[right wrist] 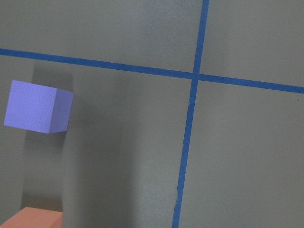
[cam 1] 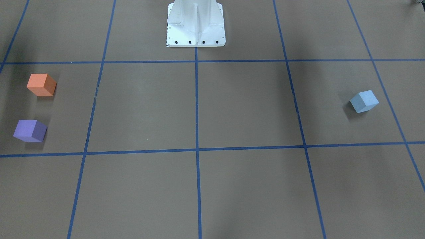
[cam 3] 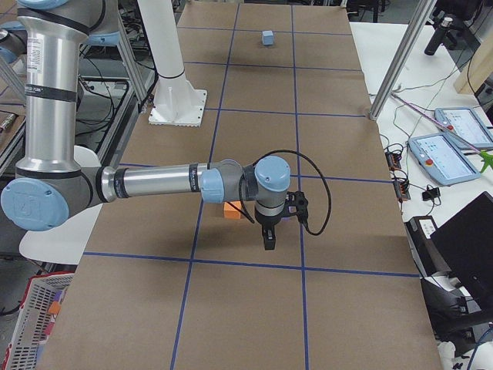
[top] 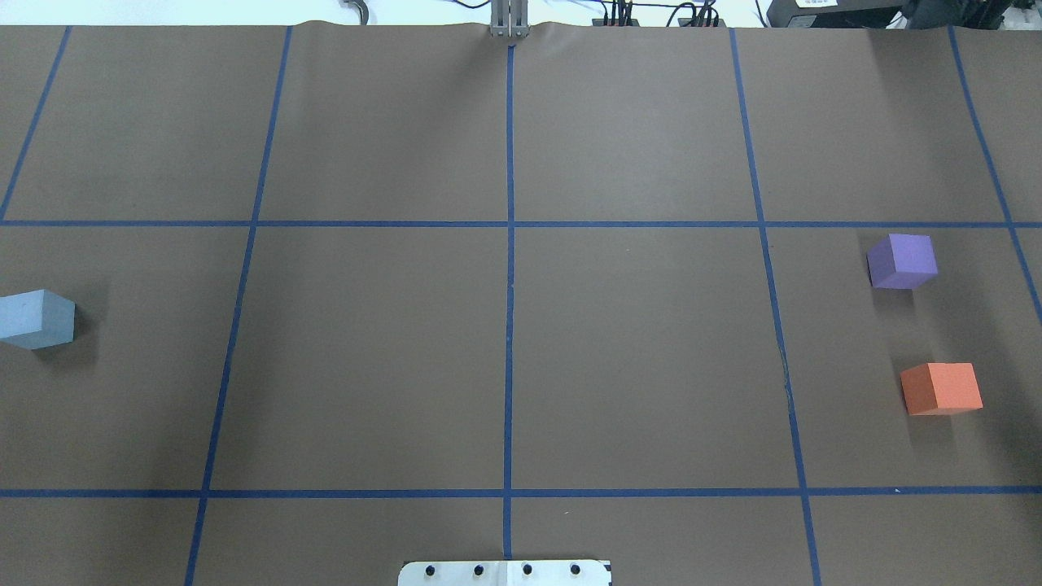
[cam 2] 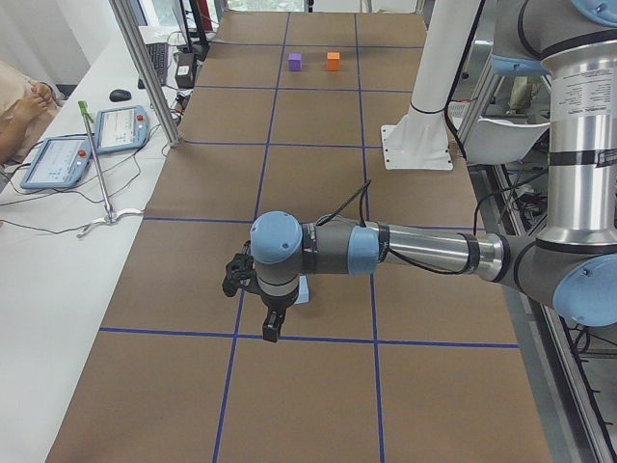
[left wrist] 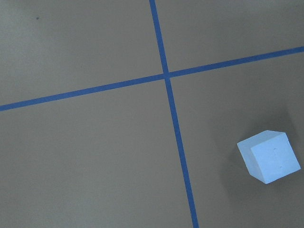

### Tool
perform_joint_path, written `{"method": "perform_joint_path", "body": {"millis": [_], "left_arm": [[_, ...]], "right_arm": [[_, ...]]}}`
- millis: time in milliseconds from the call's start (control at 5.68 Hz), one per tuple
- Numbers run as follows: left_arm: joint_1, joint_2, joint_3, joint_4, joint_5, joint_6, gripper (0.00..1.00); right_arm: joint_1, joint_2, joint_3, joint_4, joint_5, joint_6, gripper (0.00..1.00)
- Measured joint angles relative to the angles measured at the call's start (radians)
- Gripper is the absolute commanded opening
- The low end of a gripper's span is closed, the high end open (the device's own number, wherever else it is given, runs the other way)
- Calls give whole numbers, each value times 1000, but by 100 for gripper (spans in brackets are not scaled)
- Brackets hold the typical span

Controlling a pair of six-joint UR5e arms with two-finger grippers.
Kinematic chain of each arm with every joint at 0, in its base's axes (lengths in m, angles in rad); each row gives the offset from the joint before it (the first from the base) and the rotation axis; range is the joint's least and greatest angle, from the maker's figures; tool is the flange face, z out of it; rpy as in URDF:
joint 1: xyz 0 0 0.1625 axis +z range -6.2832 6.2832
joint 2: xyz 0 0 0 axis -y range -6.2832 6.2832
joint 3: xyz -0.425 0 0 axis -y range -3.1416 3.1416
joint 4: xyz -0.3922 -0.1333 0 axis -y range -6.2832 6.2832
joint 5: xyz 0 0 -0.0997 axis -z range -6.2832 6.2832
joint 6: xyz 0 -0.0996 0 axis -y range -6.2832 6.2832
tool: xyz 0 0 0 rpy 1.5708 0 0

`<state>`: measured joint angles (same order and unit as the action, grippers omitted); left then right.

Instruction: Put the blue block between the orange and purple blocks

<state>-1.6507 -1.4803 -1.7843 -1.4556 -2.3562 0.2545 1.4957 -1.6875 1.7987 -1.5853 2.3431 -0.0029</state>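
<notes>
The light blue block is next for my left gripper, which should go to it and close around its middle [cam 1: 365, 101] [left wrist: 270, 157], with fingers on opposite sides of the block.
The light blue block [cam 1: 364, 101] lies alone on the robot's left side of the table; it also shows in the overhead view [top: 37, 318] and the left wrist view [left wrist: 270, 156]. The orange block [cam 1: 41, 84] and the purple block [cam 1: 30, 130] lie apart on the robot's right side, with a gap between them [top: 941, 388] [top: 902, 261]. My left gripper [cam 2: 272, 326] hangs over the table next to the blue block. My right gripper [cam 3: 267, 239] hangs beside the orange block [cam 3: 232, 210]. Both grippers show only in the side views, so I cannot tell if they are open or shut.
The white robot base [cam 1: 196, 23] stands at the table's middle edge. Blue tape lines [top: 509, 244] divide the brown table into squares. Side benches hold tablets [cam 2: 58, 159] [cam 3: 447, 154] and cables. A metal post [cam 2: 145, 68] stands at the table's edge.
</notes>
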Motion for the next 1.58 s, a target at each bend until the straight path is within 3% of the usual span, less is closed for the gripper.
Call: {"method": "perform_joint_path", "body": {"millis": [704,1231,1583], "left_arm": [[3,-4,-27,-14,0,-5,100],[8,-26,-3,-286,-14,-82,100],[46,-25,14,-341,-64,-226,100]], "right_arm": [[0,16,5,12,3,5,100],[1,5,5,46,2,5,100],[1,-10,5,77,2,9,100]]}}
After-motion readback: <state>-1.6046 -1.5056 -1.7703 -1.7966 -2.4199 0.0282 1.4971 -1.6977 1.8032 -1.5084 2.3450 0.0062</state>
